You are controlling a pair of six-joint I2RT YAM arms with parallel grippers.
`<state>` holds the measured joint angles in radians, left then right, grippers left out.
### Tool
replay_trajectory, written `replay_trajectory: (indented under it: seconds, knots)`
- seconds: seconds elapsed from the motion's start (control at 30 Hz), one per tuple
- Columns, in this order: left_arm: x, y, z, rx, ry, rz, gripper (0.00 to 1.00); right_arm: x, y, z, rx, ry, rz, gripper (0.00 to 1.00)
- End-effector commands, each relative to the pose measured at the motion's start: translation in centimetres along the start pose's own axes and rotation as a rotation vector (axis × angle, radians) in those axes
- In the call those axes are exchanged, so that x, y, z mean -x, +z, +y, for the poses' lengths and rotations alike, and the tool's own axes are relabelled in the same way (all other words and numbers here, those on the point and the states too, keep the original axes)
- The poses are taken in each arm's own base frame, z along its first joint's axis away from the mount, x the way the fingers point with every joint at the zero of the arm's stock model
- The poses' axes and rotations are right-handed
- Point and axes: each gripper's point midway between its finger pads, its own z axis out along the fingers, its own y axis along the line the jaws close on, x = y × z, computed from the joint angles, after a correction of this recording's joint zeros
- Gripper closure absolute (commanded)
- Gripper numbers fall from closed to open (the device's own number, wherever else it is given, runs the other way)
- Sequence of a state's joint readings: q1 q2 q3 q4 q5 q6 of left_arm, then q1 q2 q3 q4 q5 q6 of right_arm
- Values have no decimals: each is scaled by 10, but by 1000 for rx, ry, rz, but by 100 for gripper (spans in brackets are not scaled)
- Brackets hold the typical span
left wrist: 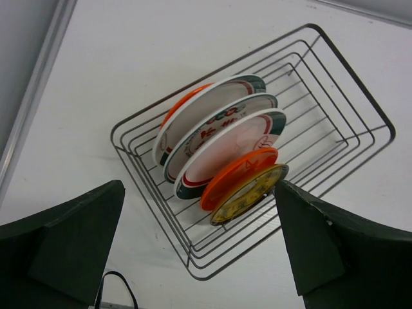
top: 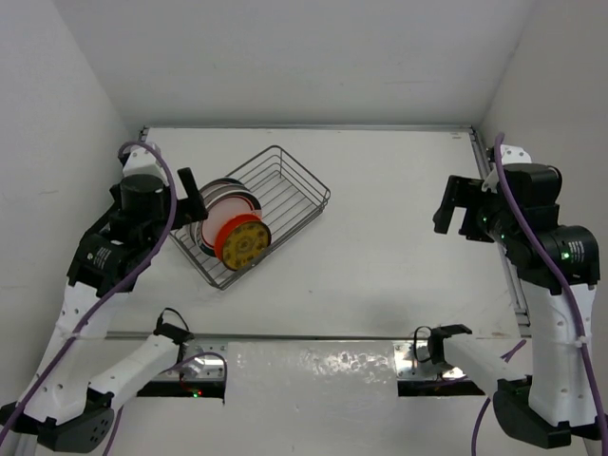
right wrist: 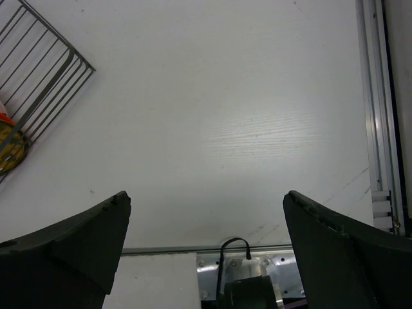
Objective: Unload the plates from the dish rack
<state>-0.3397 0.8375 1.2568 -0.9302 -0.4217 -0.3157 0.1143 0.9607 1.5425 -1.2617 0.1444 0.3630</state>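
Note:
Next, my left gripper goes to the top edge (top: 250,221) (left wrist: 246,181) of the yellow-gold patterned plate, in front of the small orange one, and closes there.
The dark wire dish rack (top: 294,187) sits on the white table, left of centre; it also shows in the left wrist view (left wrist: 335,71). Several plates stand on edge in its near-left end: a yellow-gold patterned plate (left wrist: 252,193) in front, a small orange one (left wrist: 233,177) behind it, then white plates with teal-and-red rims (left wrist: 222,148) and another orange edge (left wrist: 183,103) at the back. My left gripper (top: 190,195) is open, above the rack's left end, holding nothing. My right gripper (top: 458,207) is open and empty, high over the table's right side.
A metal rail (right wrist: 380,109) runs along the table's right edge. A metal bracket with a black cable (right wrist: 235,257) sits at the near edge. The rack's corner (right wrist: 45,71) shows at the far left of the right wrist view.

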Motion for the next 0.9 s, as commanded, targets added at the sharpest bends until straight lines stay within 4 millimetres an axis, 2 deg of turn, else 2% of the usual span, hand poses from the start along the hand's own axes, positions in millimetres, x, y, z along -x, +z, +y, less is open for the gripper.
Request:
replay_trajectory:
  seconds: [0.0, 0.1, 0.17, 0.27, 0.37, 0.4, 0.47, 0.5, 0.53, 0.57, 0.6, 0.7, 0.87]
  knots:
    - [12, -2, -23, -112, 17, -31, 0, 1, 3, 1, -1, -3, -6, 1]
    - [10, 7, -44, -198, 61, -3, 0, -8, 13, 13, 66, 0, 28, 1]
    - [-4, 21, -57, -239, 96, 55, 0, -16, 21, 17, 81, 3, 70, 1]
    - [-18, 43, -75, -283, 177, 121, 0, -30, 36, 12, 46, -10, 144, 1]
    - [-31, 55, -97, -301, 287, 169, 2, -40, 44, 7, 8, -38, 199, 1]
    - [-34, 58, -96, -265, 323, 176, 3, -42, 46, 8, 12, -48, 205, 1]
    - [-47, 63, -111, -275, 387, 206, 6, -46, 50, 10, 24, -54, 225, 1]
    - [-49, 65, -114, -265, 402, 202, 11, -46, 51, 11, 28, -56, 225, 1]
    - [-62, 71, -120, -274, 429, 224, 15, -47, 54, 12, 31, -56, 230, 1]
    - [-70, 74, -121, -274, 440, 240, 18, -47, 55, 12, 31, -58, 233, 1]
    - [-83, 80, -117, -257, 458, 267, 33, -47, 56, 12, 31, -57, 231, 1]
    - [-107, 96, -111, -230, 487, 290, 52, -45, 58, 13, 32, -63, 233, 1]
    - [-130, 112, -105, -181, 509, 328, 54, -42, 59, 14, 34, -69, 230, 1]
